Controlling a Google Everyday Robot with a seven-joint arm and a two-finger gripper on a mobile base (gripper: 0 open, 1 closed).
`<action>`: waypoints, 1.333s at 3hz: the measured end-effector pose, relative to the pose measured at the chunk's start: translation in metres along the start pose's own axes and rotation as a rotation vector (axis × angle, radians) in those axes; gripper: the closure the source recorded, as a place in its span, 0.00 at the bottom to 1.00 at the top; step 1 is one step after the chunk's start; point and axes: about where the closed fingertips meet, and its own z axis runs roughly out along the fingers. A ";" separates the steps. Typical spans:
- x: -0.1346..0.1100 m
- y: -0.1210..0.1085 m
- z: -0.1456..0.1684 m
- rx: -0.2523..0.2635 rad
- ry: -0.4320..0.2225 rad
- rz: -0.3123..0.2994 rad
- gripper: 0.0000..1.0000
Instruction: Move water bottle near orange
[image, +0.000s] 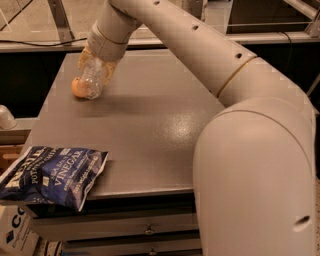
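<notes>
I need to use my gripper to set the water bottle down on the grey table (104, 106) next to the orange, toward the body of my skin-coloured arm.
The water bottle (94, 79) is a clear crinkled plastic bottle, tilted, held at the far left of the grey table (145, 130). My gripper (97, 60) is at its upper end, shut on it, with the skin-coloured arm stretching in from the right. The orange (77, 87) sits on the table right behind the bottle's lower end, partly hidden by it. I cannot tell whether bottle and orange touch.
A blue vinegar chip bag (52, 177) lies at the table's front left corner, overhanging the edge. My arm's large skin-coloured body (255, 180) fills the right side. A white object (6, 117) sits left of the table. Drawers (145, 231) lie below the front edge.
</notes>
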 end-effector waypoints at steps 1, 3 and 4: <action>0.000 0.000 0.002 -0.001 -0.001 0.001 1.00; 0.002 0.030 0.025 -0.054 -0.011 0.012 1.00; 0.005 0.044 0.027 -0.062 -0.007 0.025 1.00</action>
